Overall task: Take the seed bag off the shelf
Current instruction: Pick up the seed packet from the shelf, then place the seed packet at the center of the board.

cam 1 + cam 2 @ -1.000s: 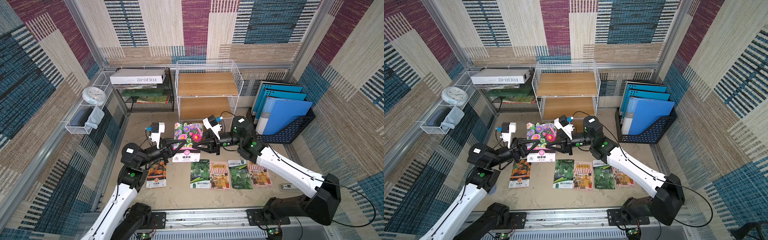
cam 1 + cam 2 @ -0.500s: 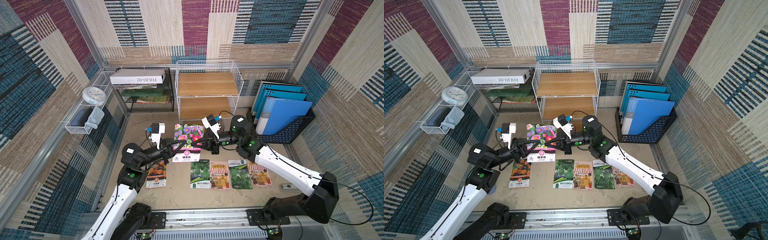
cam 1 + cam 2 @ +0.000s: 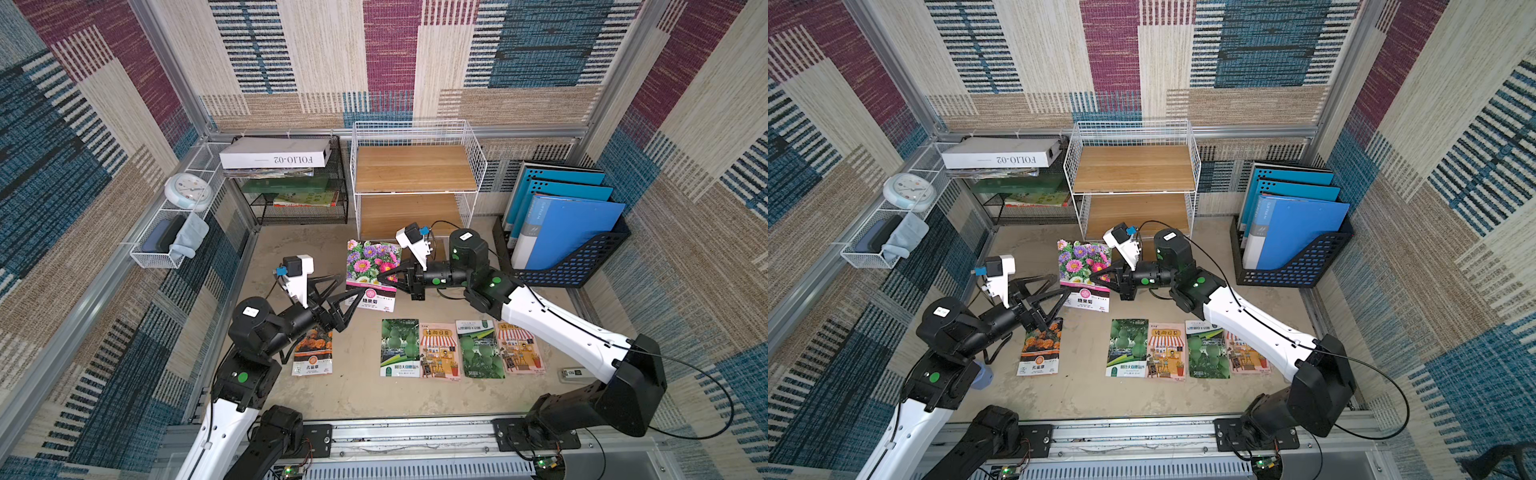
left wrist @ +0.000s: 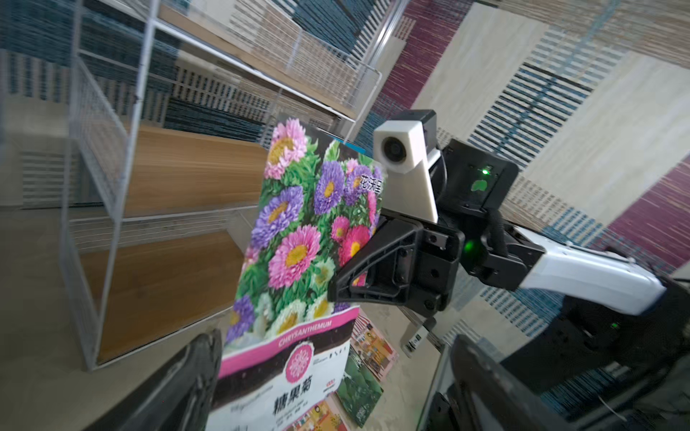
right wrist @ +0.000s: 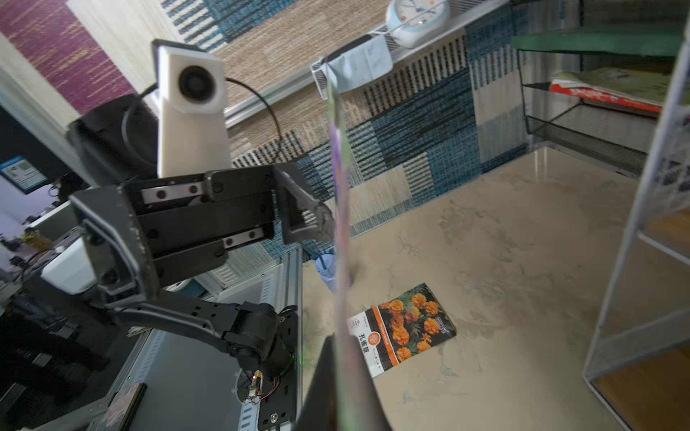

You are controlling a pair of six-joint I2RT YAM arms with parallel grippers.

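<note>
Next, my right gripper releases the seed bag on the table (image 3: 353, 345) (image 5: 439, 395), setting it in between the orange-flower packet and the nearest green packet.
The seed bag (image 3: 371, 266) (image 3: 1084, 266), printed with pink and purple flowers, hangs upright above the table in front of the shelf (image 3: 415, 168) (image 3: 1133, 166). My right gripper (image 3: 380, 277) (image 3: 1094, 276) is shut on the bag's right edge. In the right wrist view the bag (image 5: 341, 224) runs edge-on out of that gripper (image 5: 343, 373). My left gripper (image 3: 349, 284) (image 3: 1061, 284) is open at the bag's lower left corner. In the left wrist view the bag (image 4: 298, 242) stands between the spread fingers (image 4: 203, 373), close to one of them. Both visible shelf boards are bare.
An orange-flower packet (image 3: 312, 353) lies flat under the left arm. Several more packets (image 3: 457, 349) lie in a row toward the front. A black mesh tray rack (image 3: 299, 195) stands left of the shelf, blue folders in a black holder (image 3: 561, 224) right of it. A white wire basket (image 3: 178, 216) hangs on the left wall.
The left gripper has opened and let go of the bag's lower left corner. The right gripper has shut on the bag's right edge. The bag has barely moved.
</note>
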